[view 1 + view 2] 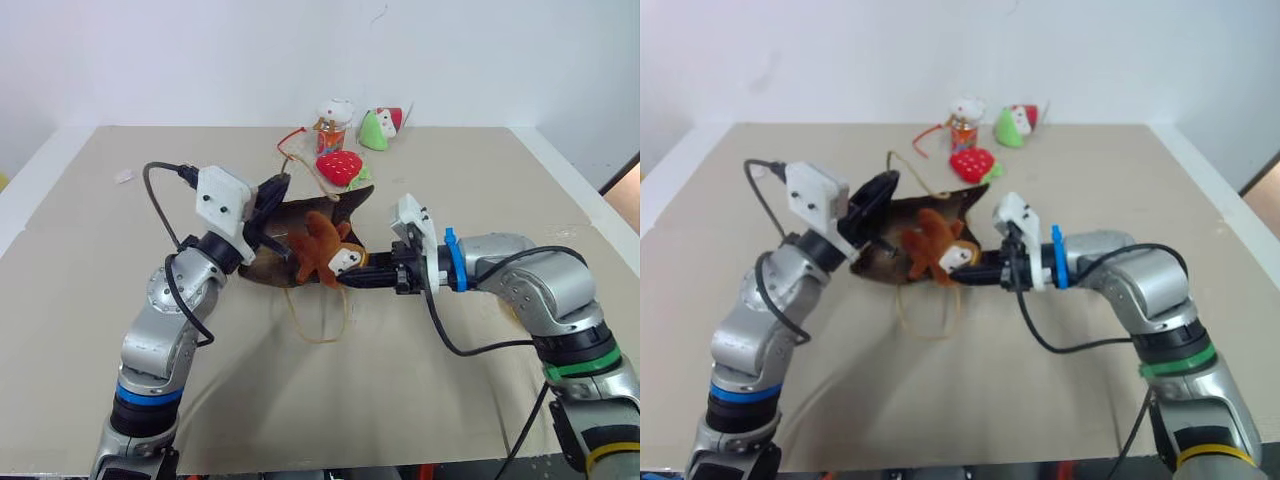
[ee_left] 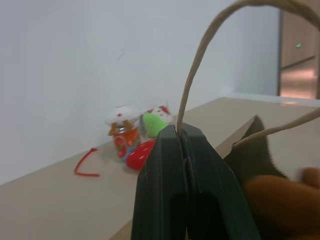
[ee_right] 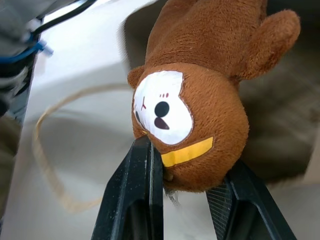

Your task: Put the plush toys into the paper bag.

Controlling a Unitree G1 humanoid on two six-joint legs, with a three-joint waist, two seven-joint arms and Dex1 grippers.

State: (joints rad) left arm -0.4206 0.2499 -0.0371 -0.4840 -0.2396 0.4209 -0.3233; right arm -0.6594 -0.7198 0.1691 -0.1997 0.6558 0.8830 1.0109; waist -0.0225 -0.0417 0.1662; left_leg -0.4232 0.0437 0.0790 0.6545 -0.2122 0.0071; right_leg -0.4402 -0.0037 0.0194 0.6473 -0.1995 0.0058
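Note:
The robot's right gripper needs to set the brown monkey down inside the paper bag's dark opening (image 1: pixel 302 228), near the left gripper.
The brown paper bag (image 1: pixel 268 268) lies on its side mid-table, its mouth facing the robot's right. My left gripper (image 1: pixel 278 190) is shut on one tan cord handle (image 2: pixel 200 55), holding the bag's upper edge up. The other handle loop (image 1: pixel 320 328) rests on the table. My right gripper (image 3: pixel 187 160) is shut on the head of a brown monkey plush toy (image 1: pixel 325 250), whose white face is toward the fingers. The monkey hangs at the bag's mouth with its body and limbs over the dark opening.
At the table's far edge sit a red strawberry toy (image 1: pixel 340 167), a white-and-orange cup-shaped toy (image 1: pixel 333 122), a green-and-white toy (image 1: pixel 378 127) and a red cord (image 1: pixel 292 135). A small white scrap (image 1: pixel 124 176) lies at the far left. The tan tabletop (image 1: pixel 420 400) spreads wide in front.

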